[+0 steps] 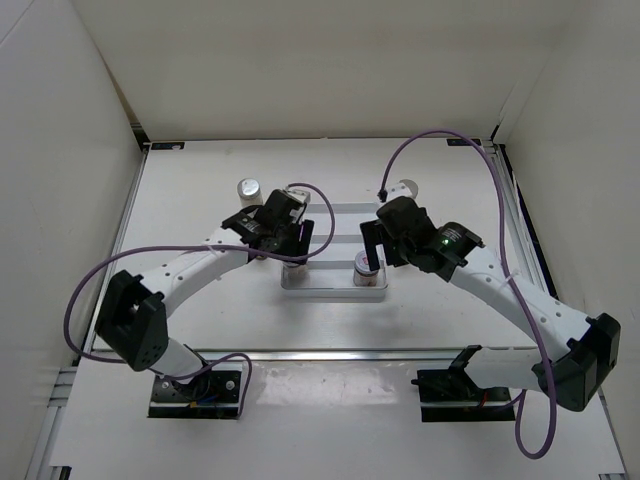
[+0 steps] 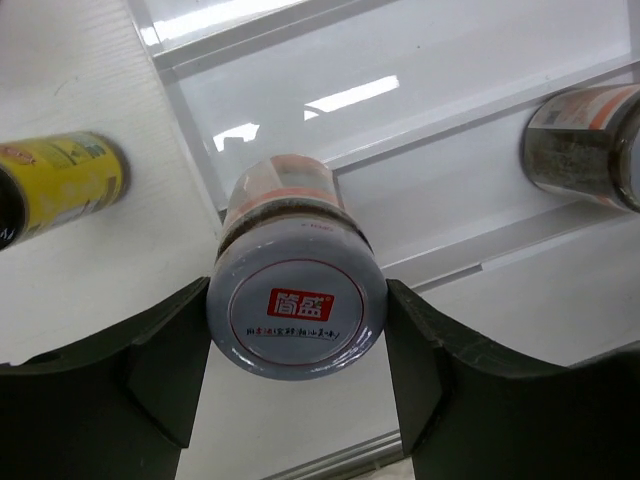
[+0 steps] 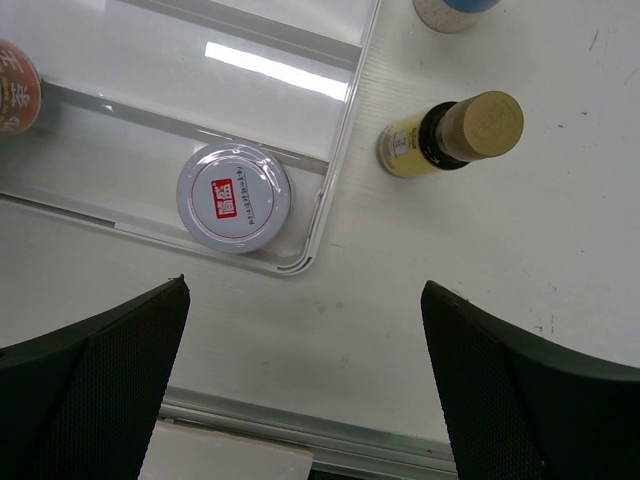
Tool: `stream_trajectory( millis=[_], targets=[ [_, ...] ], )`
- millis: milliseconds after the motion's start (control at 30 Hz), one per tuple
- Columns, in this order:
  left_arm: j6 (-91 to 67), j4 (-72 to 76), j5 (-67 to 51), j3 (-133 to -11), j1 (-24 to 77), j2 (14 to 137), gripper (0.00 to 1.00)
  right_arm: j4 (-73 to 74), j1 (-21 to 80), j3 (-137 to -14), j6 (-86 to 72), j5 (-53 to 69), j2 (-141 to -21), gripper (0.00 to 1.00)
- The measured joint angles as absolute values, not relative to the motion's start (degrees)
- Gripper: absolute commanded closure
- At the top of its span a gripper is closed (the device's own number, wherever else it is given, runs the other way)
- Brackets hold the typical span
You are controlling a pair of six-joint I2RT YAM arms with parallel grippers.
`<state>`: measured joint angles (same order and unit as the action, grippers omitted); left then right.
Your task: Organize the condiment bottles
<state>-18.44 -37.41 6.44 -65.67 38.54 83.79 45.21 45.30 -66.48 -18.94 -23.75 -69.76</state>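
The second squat jar is opposite the clear tray's near corner (image 1: pixel 296 279) (image 2: pixel 289 238). Next, my left gripper lets go of the squat jar in that corner.
My left gripper (image 2: pixel 297 335) is shut on a squat jar with a red-marked silver lid (image 2: pixel 297 305), held at the left end of the clear tray (image 2: pixel 480 170). In the top view that jar shows partly below this gripper (image 1: pixel 287 235). A second squat jar (image 3: pixel 233 197) stands in the tray's near right corner and also shows in the top view (image 1: pixel 367 265). My right gripper (image 3: pixel 305 300) is open and empty above the table, just right of that jar. A slim yellow bottle (image 3: pixel 450 135) stands right of the tray. Another yellow bottle (image 2: pixel 60 185) stands left of it.
The clear tray (image 1: pixel 335 292) has divider ribs and sits mid-table. One white silver-capped bottle (image 1: pixel 249 190) stands behind its left end, another (image 1: pixel 403 188) behind its right end. White walls enclose the table. A metal rail (image 1: pixel 330 352) runs along the near edge.
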Motion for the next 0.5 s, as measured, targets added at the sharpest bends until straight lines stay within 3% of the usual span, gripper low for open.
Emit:
stream_trajectory(
  millis=[167,500],
  targets=[
    [-17.82,-36.14,4.19,-67.0,38.74,86.72,0.8,45.74,44.12,-66.48,-18.79,-23.9,-69.52,0.0],
    [-18.06,-36.18,2.24,-67.68,38.63,87.22,0.8,46.54,43.03,-66.46,-18.79,-23.83,-68.6,0.0]
  ],
)
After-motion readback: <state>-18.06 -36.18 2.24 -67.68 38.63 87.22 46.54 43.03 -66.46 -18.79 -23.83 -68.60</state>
